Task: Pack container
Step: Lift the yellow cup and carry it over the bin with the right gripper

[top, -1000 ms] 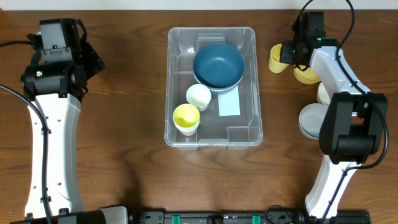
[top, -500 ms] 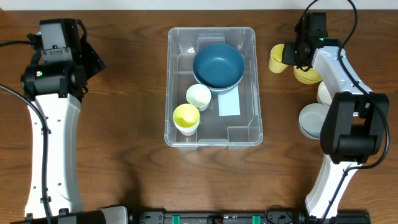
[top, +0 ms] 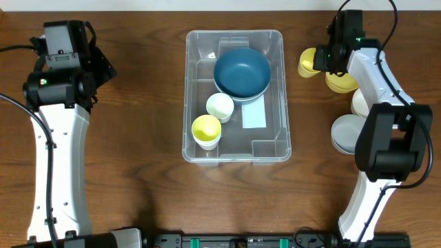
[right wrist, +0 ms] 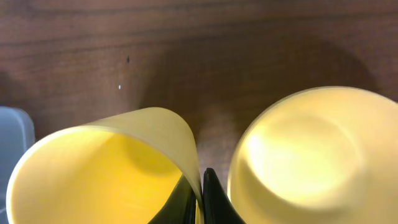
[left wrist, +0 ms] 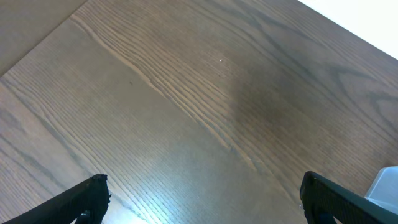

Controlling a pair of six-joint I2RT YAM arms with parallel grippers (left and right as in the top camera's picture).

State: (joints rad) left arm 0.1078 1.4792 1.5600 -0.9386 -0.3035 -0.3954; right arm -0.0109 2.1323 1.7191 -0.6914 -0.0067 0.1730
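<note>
The robot's right gripper should release the yellow cup inside the white cup [top: 220, 105] next to the blue bowl in the container.
The clear plastic container [top: 194, 146] sits mid-table, holding a blue bowl [top: 242, 72], a white cup [top: 220, 107], a yellow-lined cup [top: 205, 129] and a white label [top: 253, 116]. My right gripper [top: 322, 60] is at the far right, shut on the rim of a yellow cup [top: 307, 63]. In the right wrist view its fingers [right wrist: 214, 199] pinch the cup wall [right wrist: 112, 168], with a yellow bowl [right wrist: 311, 152] right beside it. My left gripper [top: 103, 65] is open and empty at the far left; its fingertips [left wrist: 87, 198] show over bare table.
The yellow bowl [top: 339, 83] lies under the right arm. A white cup [top: 360, 102] and a grey-white bowl [top: 344, 133] stand at the right edge. A corner of the container [left wrist: 387, 186] shows in the left wrist view.
My right gripper with the yellow cup has shifted slightly up and toward the table's far side. The left arm has not moved.
</note>
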